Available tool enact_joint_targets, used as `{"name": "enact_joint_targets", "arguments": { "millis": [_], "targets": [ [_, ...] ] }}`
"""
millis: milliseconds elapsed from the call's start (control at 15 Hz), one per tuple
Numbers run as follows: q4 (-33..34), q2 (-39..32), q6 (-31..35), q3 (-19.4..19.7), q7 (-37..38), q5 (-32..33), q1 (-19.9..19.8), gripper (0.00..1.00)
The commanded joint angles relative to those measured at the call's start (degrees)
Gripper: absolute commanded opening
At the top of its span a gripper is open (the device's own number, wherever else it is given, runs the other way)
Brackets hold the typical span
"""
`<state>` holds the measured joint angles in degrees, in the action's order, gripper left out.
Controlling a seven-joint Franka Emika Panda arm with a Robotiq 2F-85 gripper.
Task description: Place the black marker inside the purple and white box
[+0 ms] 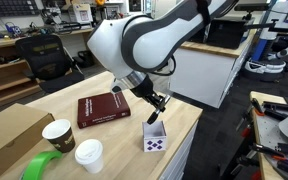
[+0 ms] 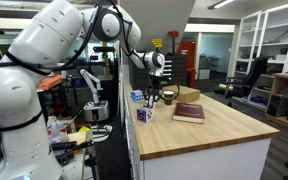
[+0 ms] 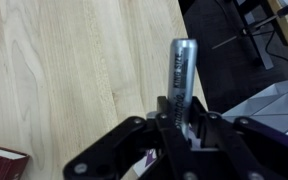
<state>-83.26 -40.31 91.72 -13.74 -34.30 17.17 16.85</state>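
The black marker, now held just above that box, will be let go by my gripper in the open top of the purple and white box (image 1: 157, 128) near the edge of the table.
My gripper (image 1: 158, 104) is shut on the silver marker (image 3: 180, 72), which sticks out from between the fingers in the wrist view. The gripper hangs just above the purple and white box (image 1: 155, 139), which stands near the wooden table's edge. In an exterior view the gripper (image 2: 154, 97) is above and a little beyond the box (image 2: 142, 114). In the wrist view a bit of the white box with a purple mark (image 3: 146, 157) shows under the fingers (image 3: 181, 128).
A dark red book (image 1: 103, 109) lies on the table (image 1: 174, 118) beside the box. Two paper cups (image 1: 58, 133) (image 1: 89, 155), a green tape roll (image 1: 42, 165) and a large brown cardboard box (image 1: 9, 135) are at the near side. The table edge runs close to the box.
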Motion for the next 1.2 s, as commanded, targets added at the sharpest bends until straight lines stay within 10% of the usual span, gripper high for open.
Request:
{"name": "enact_joint_targets", "arguments": {
  "millis": [0, 600, 667, 1133],
  "targets": [
    [8.07, -4.93, -6.62, 0.26, -1.89, 2.10, 2.24, 0.06],
    [17.13, -12.01, -12.00, 0.66, -4.24, 5.43, 6.52, 0.07],
    [17.79, -12.54, -12.04, 0.73, -4.45, 5.84, 6.85, 0.46],
    [17.24, -10.87, -9.14, 0.08, -3.75, 5.56, 6.31, 0.87]
  ]
}}
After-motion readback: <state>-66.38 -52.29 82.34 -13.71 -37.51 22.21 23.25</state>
